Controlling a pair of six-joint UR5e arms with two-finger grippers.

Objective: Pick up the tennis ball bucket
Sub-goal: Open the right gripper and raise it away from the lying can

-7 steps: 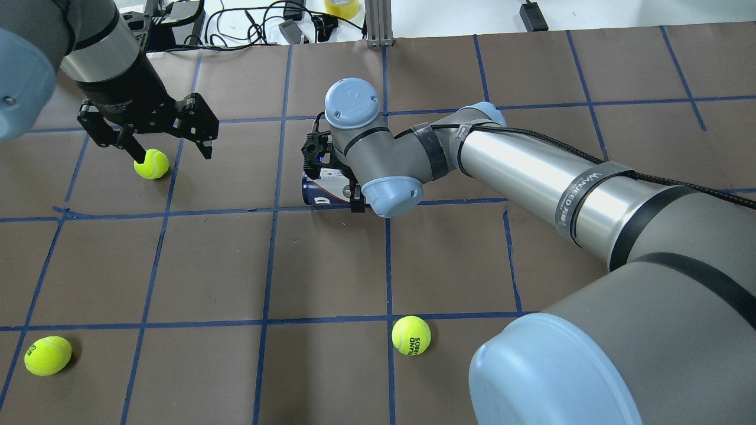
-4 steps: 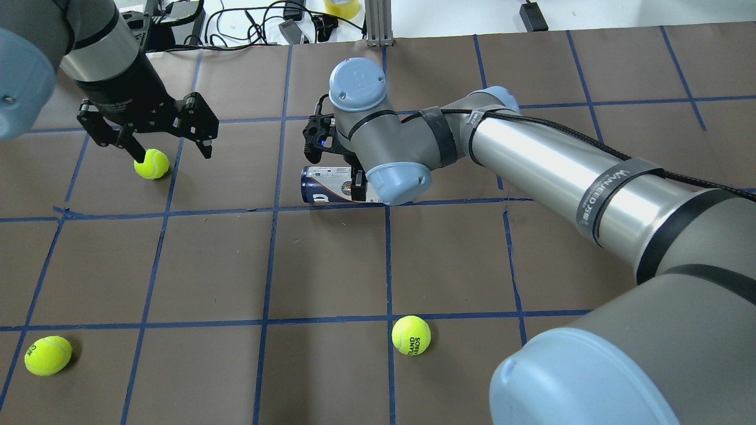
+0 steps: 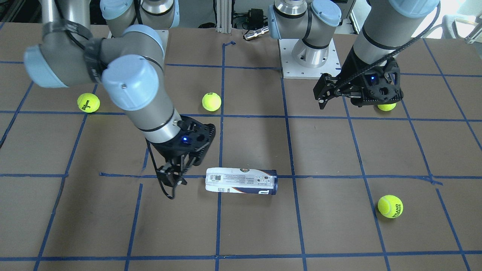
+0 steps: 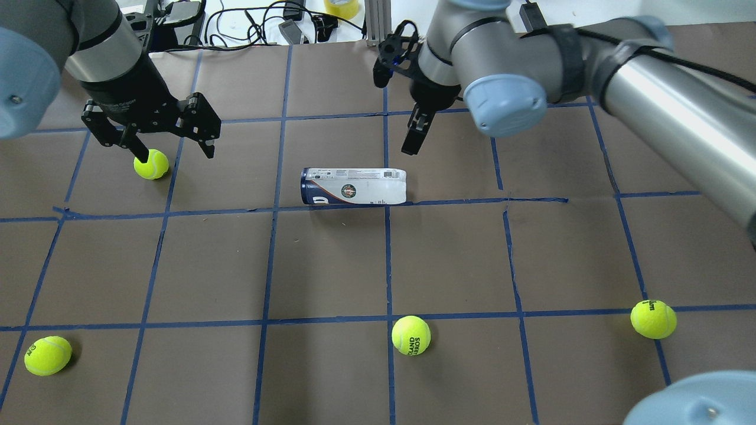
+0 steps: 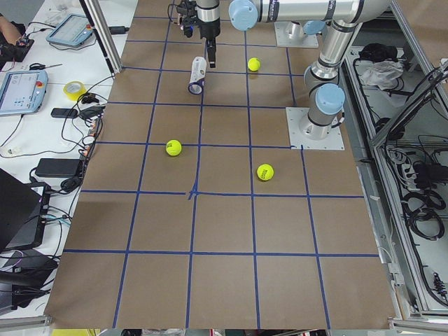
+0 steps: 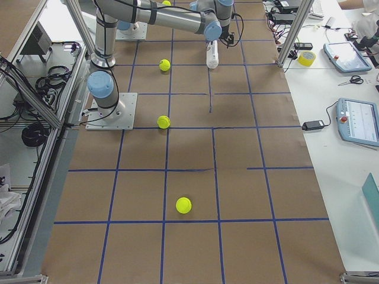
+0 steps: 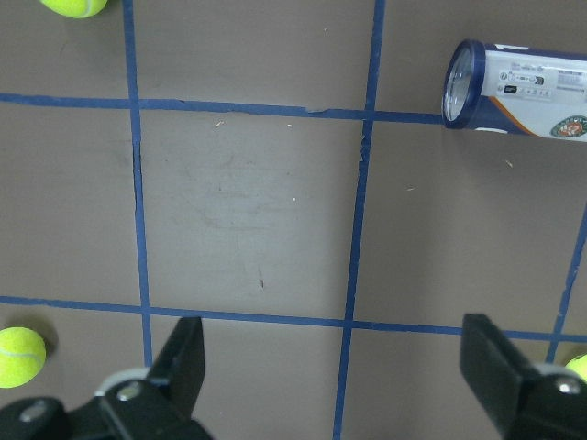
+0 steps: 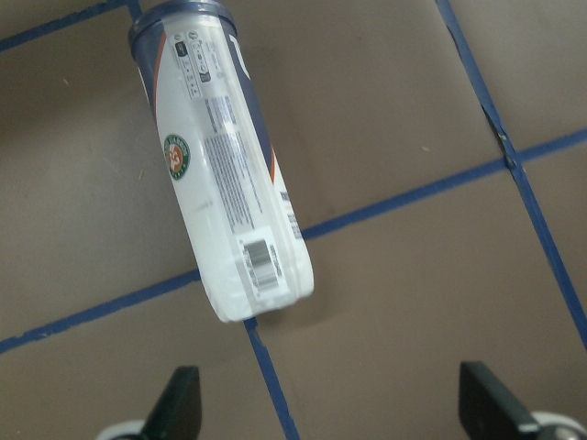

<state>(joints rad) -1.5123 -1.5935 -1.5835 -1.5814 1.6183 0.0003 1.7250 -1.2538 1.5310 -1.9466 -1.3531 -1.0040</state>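
My left gripper needs to close on the top of the dark blue rim (image 3: 274, 178) (image 7: 475, 82) of the tennis ball bucket, with one finger inside the opening of the bucket.
The tennis ball bucket (image 4: 354, 186) lies on its side on the brown table, dark blue rim to the left in the overhead view. It also shows in the front view (image 3: 241, 181), the right wrist view (image 8: 220, 165) and the left wrist view (image 7: 518, 92). My right gripper (image 4: 413, 134) is open and empty. It hangs above the table just past the bucket's white barcode end, apart from it, as the front view (image 3: 171, 182) shows. My left gripper (image 4: 172, 152) is open and empty at the far left, held high above the table, a tennis ball (image 4: 151, 163) well below one finger.
Other tennis balls lie at the near left (image 4: 48, 355), near middle (image 4: 411, 335) and near right (image 4: 653, 319). Cables and devices (image 4: 254, 23) lie beyond the table's far edge. Blue tape lines grid the table.
My right arm has pulled back from over the bucket, rising and moving right and away. The bucket stays lying in the same place. My left arm has not moved.
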